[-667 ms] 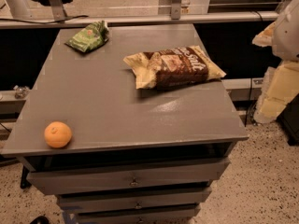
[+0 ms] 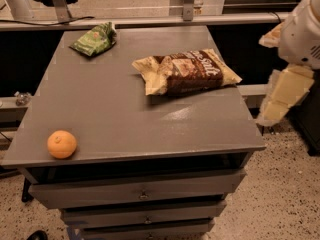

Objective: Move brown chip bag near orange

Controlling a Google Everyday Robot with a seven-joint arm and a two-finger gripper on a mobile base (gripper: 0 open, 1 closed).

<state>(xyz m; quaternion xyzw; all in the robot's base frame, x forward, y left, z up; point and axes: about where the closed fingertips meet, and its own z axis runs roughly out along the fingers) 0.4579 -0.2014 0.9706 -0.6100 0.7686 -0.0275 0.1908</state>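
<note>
The brown chip bag's middle (image 2: pixel 192 70), about halfway between its two ends, should be the next place my gripper goes to and closes on.
The brown chip bag (image 2: pixel 186 72) lies flat on the grey table (image 2: pixel 115 109), right of the middle towards the back, with its "salt" lettering facing up. The orange (image 2: pixel 62 144) sits at the table's front left corner, far from the bag. My gripper (image 2: pixel 283 95) hangs at the right edge of the view, off the table's right side and a little to the right of the bag. It touches nothing.
A smaller green bag (image 2: pixel 95 39) lies at the back left of the table. The table has drawers (image 2: pixel 142 194) below its front edge. A metal rail (image 2: pixel 150 21) runs behind it. Speckled floor lies to the right.
The arm at the right edge has shifted slightly towards the table. The brown chip bag, the orange and the green bag have not moved.
</note>
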